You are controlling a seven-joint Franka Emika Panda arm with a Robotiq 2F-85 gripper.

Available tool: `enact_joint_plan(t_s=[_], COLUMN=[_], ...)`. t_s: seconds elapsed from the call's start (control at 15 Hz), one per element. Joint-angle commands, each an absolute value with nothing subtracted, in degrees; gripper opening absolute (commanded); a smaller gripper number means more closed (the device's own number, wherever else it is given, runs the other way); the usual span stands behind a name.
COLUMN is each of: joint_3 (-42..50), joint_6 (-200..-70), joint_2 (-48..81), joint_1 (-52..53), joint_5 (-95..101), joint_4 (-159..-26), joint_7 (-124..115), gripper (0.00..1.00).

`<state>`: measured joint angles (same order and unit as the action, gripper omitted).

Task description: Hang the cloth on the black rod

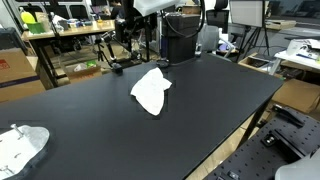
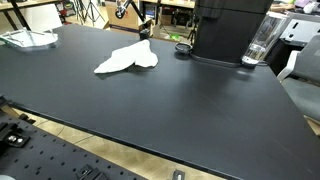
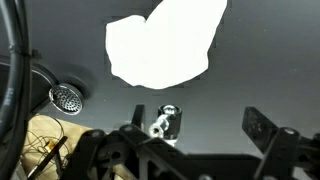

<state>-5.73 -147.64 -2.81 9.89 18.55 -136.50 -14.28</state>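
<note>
Next, my gripper goes to the white cloth's far end [image 1: 152, 76] [image 3: 155, 68], the one toward the big black box, and closes there.
The cloth [image 1: 152, 92] is a small white rag that lies crumpled on the black table [image 1: 200, 110], toward its far side. It also shows in an exterior view as the cloth [image 2: 127, 60] and at the top of the wrist view as the cloth [image 3: 165, 45]. My gripper [image 3: 200, 135] hangs above the table, short of the cloth, open with nothing between its fingers [image 3: 262, 125]. The black rod stands on a small black block [image 1: 116, 67] near the far table edge, beyond the cloth. That base [image 2: 183, 47] sits beside the big box.
A big black box [image 2: 230, 30] stands at the table's far edge, with a clear glass [image 2: 260, 45] next to it. A silver metal plate with upright pins [image 1: 20, 148] lies at one corner. Desks and clutter stand beyond the table.
</note>
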Motion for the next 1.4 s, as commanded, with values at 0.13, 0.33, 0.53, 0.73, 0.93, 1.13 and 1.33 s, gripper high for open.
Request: enact_joint_plan(t_s=[0.13,0.33,0.53,0.73,0.93,1.13,1.33], joint_3=[-5.0,-3.3,-1.3,-1.2,-0.8,-0.5,0.0], joint_6=[-152.5,-157.4,-160.4,-159.6,-159.5,-158.7,-159.2], joint_2=[-7.4,-5.4,-1.3,-1.3,0.2,1.6,6.6], joint_1=[4.4,1.4,0.8,0.7,0.6,0.4,-0.2], joint_5=[18.8,18.7,13.5,11.2,10.8,15.7,15.6], joint_4=[-144.7,-145.8,-144.2,-144.6,-143.4,-142.3,-139.9], joint_7=[-18.0,-13.4,-1.0,1.8,3.7,4.2,11.9], gripper=[1.0,1.0,1.0,1.0,1.0,1.0,1.0])
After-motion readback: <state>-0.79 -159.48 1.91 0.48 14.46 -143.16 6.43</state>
